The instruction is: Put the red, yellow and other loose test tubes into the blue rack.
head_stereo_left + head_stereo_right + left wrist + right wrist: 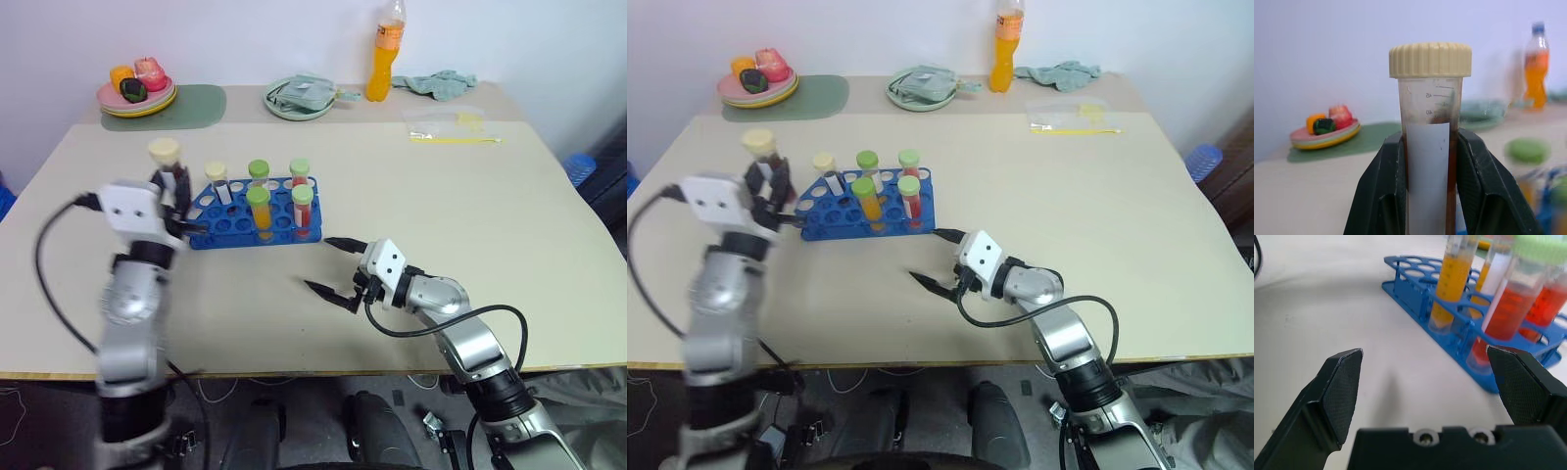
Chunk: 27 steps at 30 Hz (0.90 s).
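Next, I let go of the red-brown tube, still held upright beside the blue rack, with my left gripper in the blue rack's front row (221, 227), just before the other cream-capped tube.
My left gripper (174, 199) is shut on a test tube (1430, 147) of dark red-brown liquid with a cream cap (165, 150). It holds the tube upright in the air, just left of the blue rack (235, 223). Several capped tubes stand in the rack, among them a yellow-orange one (259, 209) and a red one (303, 209), both green-capped. My right gripper (318, 264) hovers low over the table in front of the rack's right end, open and empty. In the right wrist view its fingers (1342, 382) spread wide towards the rack (1400, 284).
Along the table's far edge sit a plate of toy food (137, 96) on a green mat (201, 106), a pale green plate (299, 100), an orange drink bottle (386, 54), a cloth (441, 83) and a clear plastic bag (453, 125).
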Each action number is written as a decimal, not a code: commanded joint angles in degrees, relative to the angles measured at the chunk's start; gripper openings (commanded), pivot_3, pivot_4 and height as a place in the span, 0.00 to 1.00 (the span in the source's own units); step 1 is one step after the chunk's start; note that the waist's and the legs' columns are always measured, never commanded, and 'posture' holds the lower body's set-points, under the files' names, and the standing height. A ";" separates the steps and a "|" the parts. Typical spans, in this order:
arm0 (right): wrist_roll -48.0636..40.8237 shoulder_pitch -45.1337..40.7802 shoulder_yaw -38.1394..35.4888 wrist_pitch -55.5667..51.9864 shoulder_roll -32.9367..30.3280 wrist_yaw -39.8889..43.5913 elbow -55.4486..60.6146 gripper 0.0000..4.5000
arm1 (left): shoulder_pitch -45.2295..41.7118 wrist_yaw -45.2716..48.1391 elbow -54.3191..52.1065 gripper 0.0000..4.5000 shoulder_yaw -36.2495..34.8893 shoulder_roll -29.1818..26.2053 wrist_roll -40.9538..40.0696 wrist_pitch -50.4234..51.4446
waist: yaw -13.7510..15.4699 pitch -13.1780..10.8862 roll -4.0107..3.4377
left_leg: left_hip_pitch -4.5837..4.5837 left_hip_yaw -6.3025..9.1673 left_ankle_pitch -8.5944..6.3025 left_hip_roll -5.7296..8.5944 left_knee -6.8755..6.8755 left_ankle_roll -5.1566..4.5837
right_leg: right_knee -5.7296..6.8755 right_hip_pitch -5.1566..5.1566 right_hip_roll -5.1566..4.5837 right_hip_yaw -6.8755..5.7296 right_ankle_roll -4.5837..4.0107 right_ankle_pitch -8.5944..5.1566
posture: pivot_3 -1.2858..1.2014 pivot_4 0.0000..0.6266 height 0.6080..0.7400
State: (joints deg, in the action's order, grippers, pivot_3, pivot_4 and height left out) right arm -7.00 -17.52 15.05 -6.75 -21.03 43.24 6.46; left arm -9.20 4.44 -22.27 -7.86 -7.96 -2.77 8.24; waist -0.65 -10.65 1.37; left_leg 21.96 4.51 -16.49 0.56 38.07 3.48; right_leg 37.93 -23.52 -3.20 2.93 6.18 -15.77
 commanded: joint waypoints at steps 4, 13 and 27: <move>-0.09 -1.01 -0.47 1.51 0.38 0.03 0.53 1.00 | 1.51 -3.48 5.04 0.19 4.43 1.38 6.33 -8.86 | -0.53 0.00 -0.01 | -0.46 -0.02 -0.01 -0.14 -0.10 -0.02 | -0.01 0.35 0.21 0.05 -0.03 -0.02 | 0.52 0.24 1.00; 0.22 -0.09 -0.41 1.30 0.78 -1.12 1.42 1.00 | -1.14 -3.83 12.62 0.19 3.42 -0.39 6.75 -12.01 | -0.18 0.00 -0.01 | -0.45 0.00 -0.02 -0.19 -0.09 -0.03 | -0.04 0.37 0.27 0.05 -0.03 -0.02 | 0.52 0.24 1.00; 0.22 0.24 0.07 1.25 0.89 -1.59 1.46 1.00 | -4.48 -3.39 20.23 0.19 2.43 -2.66 5.41 -14.72 | -0.21 -0.01 -0.01 | -0.45 0.02 -0.02 -0.20 -0.10 -0.03 | -0.06 0.38 0.28 0.04 -0.04 -0.02 | 0.52 0.24 1.00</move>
State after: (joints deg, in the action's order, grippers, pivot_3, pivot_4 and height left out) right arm -6.88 -17.20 15.25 -6.37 -20.64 41.93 6.18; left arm -13.27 1.10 -1.90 -4.37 -10.25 3.02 -5.47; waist -0.85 -10.65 1.36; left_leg 21.51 4.53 -16.50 0.36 37.97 3.45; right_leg 37.87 -23.14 -2.93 2.97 6.14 -15.79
